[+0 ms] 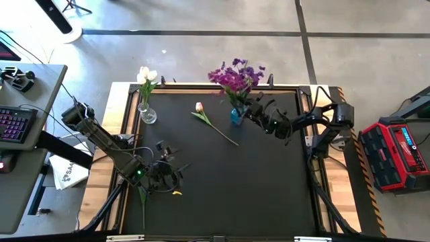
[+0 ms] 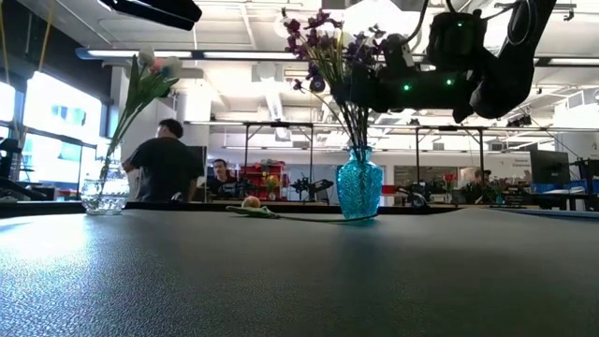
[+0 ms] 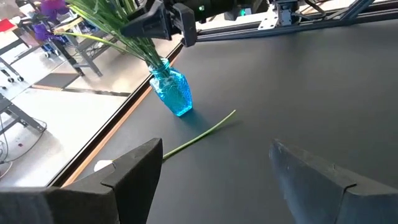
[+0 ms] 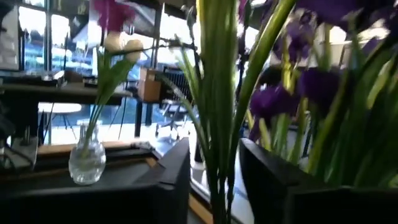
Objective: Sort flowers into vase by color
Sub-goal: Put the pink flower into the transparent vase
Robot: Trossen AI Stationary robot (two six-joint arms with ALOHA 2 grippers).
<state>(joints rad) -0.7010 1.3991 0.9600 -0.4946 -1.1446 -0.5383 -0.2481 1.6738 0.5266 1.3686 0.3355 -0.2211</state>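
The purple flowers lean to one side and the robot's right gripper holds their stems high, so it should open, back away and pinch closer to the blue vase's opening point(image 2: 360, 150).
Purple flowers point(image 1: 236, 75) stand with their stems in a blue vase point(image 1: 236, 116) at the table's far edge. White tulips point(image 1: 147, 75) stand in a clear vase point(image 1: 147, 115) to its left. A pink tulip point(image 1: 213, 124) lies flat on the table between the vases. My right gripper point(image 4: 214, 177) is level, just above the blue vase point(image 2: 358, 184), open around the purple flowers' stems. My left gripper point(image 3: 214, 186) hangs open over the table's near-left part point(image 1: 164, 171) and touches nothing. My right gripper has a bunch of green stems point(image 4: 217, 143) of the purple flowers loosely between its two parted fingers point(image 4: 174, 180). It comes level from the table's right side, across the stems, a little above the vase's mouth point(image 3: 158, 62). The stems stand upright, their lower ends in the blue vase.
The black mat has a raised wooden frame point(image 1: 127, 101) around it. A green stem lies near the left arm point(image 1: 142, 198), and a small yellow mark point(image 1: 176, 193) is on that arm's gripper. People stand in the room beyond the far edge point(image 2: 167, 159). Bare mat stretches across the middle and near right.
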